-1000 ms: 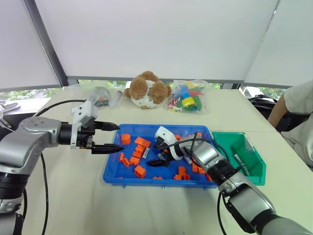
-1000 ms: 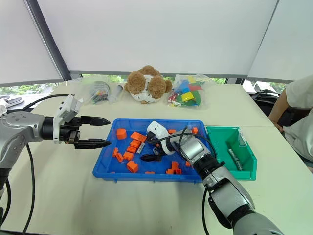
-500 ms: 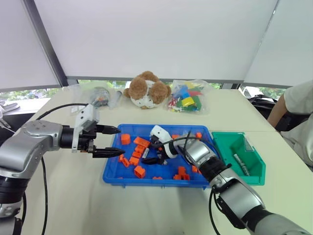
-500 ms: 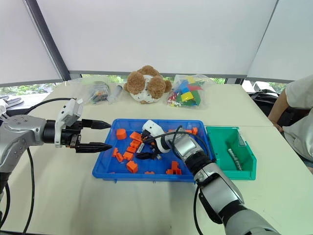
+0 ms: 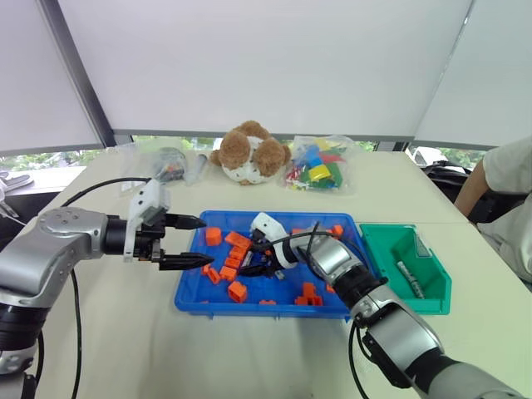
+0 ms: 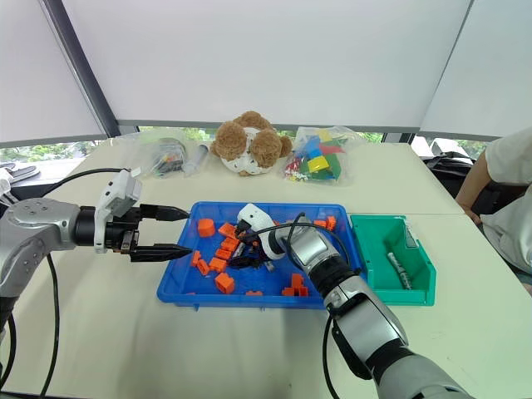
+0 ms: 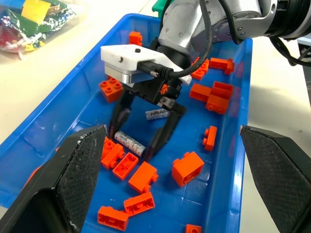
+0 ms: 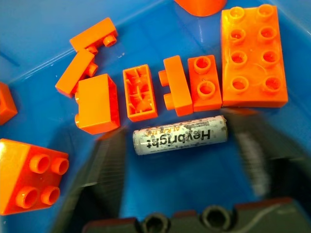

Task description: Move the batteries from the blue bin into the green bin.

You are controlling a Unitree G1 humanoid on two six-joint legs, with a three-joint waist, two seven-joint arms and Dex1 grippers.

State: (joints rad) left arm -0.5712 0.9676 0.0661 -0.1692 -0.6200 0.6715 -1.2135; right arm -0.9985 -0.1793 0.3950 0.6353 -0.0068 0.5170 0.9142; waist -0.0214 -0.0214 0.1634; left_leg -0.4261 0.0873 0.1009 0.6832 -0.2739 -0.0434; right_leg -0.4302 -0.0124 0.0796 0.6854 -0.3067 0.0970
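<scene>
The robot's right gripper will release the silver battery in the green bin point(image 5: 400, 242), just to the left of the battery that is lying there.
The blue bin point(image 5: 258, 306) holds several orange bricks point(image 5: 238, 291) and silver batteries. My right gripper point(image 5: 253, 268) reaches down into it, its jaws apart on either side of one battery point(image 8: 180, 137), which lies flat on the bin floor point(image 7: 129, 141) without touching them. A second battery point(image 7: 156, 113) lies further back under the same hand. The green bin point(image 5: 432, 287) stands right of the blue one with a long, thin object point(image 5: 410, 278) inside. My left gripper point(image 5: 206, 241) hovers open and empty over the blue bin's left rim.
A teddy bear point(image 5: 249, 154), a bag of coloured bricks point(image 5: 316, 166) and a smaller clear bag point(image 5: 170, 164) lie on the table behind the bins. A person's arm point(image 5: 507, 191) shows at the right edge. Orange bricks crowd close around the battery point(image 8: 141, 92).
My right gripper's fingers have drawn closer together around the battery in the blue bin. The left gripper has stayed where it was.
</scene>
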